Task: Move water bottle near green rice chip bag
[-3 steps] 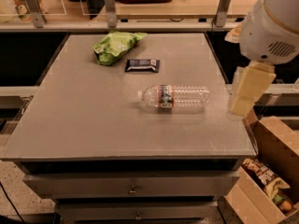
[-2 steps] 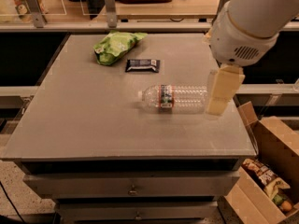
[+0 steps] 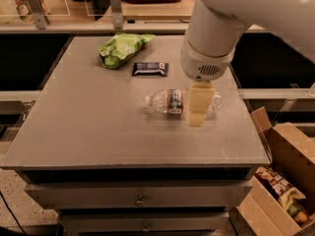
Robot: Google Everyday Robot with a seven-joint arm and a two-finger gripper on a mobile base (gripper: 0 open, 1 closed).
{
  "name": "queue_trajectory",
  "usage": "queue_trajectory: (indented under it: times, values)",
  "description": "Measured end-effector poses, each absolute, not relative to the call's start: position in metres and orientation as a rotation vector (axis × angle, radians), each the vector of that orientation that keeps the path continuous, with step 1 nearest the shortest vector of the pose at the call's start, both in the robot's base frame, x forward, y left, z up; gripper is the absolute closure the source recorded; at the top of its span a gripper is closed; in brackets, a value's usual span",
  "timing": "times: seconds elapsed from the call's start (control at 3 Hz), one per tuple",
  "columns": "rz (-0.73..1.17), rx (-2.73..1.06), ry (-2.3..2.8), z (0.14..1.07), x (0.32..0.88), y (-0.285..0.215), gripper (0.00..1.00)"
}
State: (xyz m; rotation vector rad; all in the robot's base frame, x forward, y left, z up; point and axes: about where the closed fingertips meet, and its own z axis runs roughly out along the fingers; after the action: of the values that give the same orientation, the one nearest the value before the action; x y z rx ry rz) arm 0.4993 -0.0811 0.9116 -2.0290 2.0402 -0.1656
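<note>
The robot's gripper should close on the bottom half (image 3: 204,101) of the water bottle, between its dark label and the end opposite its white cap.
The water bottle (image 3: 170,102) lies on its side in the middle of the grey table, white cap pointing left, dark label band around its middle. The green rice chip bag (image 3: 120,49) lies at the table's back left. My gripper (image 3: 198,113) hangs from the white arm over the bottle's right part and hides that part of it. It hangs above the bottle without touching it.
A small dark-blue snack bar wrapper (image 3: 150,69) lies between the bag and the bottle. The grey table (image 3: 83,122) has drawers below its front edge. An open cardboard box (image 3: 280,186) with snacks stands on the floor at the right. Railings and counters run behind the table.
The arm has swung left from beyond the table's right edge, and the gripper now stands over the bottle's right part. The bottle, bag and wrapper have not moved.
</note>
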Motion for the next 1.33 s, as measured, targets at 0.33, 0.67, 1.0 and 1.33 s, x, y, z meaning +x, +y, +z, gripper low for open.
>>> queue_trajectory:
  times: [0.33, 0.67, 1.0, 1.33]
  values:
    - [-0.197, -2.073, 2.092, 0.88, 0.513, -0.081, 0.0]
    - [-0.206, -2.087, 2.147, 0.852, 0.527, -0.086, 0.0]
    - [-0.191, -2.083, 2.186, 0.834, 0.538, -0.094, 0.0]
    - [-0.165, -2.053, 2.226, 0.825, 0.548, -0.104, 0.0]
